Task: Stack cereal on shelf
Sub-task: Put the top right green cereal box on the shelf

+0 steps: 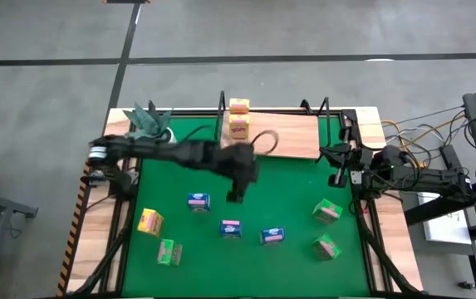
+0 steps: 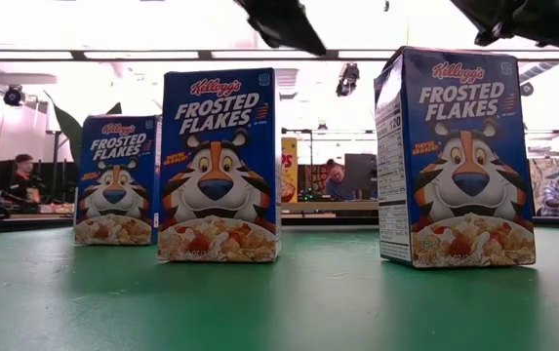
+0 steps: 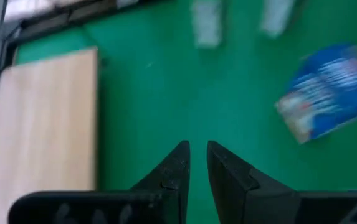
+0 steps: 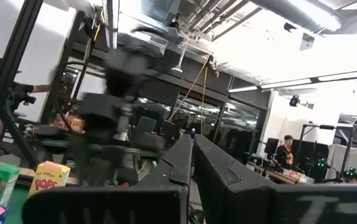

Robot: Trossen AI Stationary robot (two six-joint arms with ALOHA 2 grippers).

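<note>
The robot's right gripper should next grab the sides of the green cereal box (image 1: 327,211) closest to the shelf.
My left gripper (image 1: 236,196) hovers over the green mat just in front of the shelf (image 1: 291,137), a light-brown board in a black wire frame. Its fingers (image 3: 179,158) stand almost together with a narrow slit and nothing between them. Two yellow-orange cereal boxes (image 1: 238,116) stand on the shelf's far left part. Three blue boxes (image 1: 198,201) (image 1: 231,228) (image 1: 272,237) stand upright on the mat; in the low view they fill the front (image 2: 219,166). My right gripper (image 4: 192,142) is shut and empty at the shelf's right end (image 1: 339,170), pointing up into the room.
A yellow-orange box (image 1: 149,222) and a green box (image 1: 169,252) stand upright at the mat's near left; two green boxes (image 1: 326,212) (image 1: 327,247) at the near right. A white pot with a teal plant (image 1: 148,120) stands at the far left. People sit in the room behind (image 2: 336,180).
</note>
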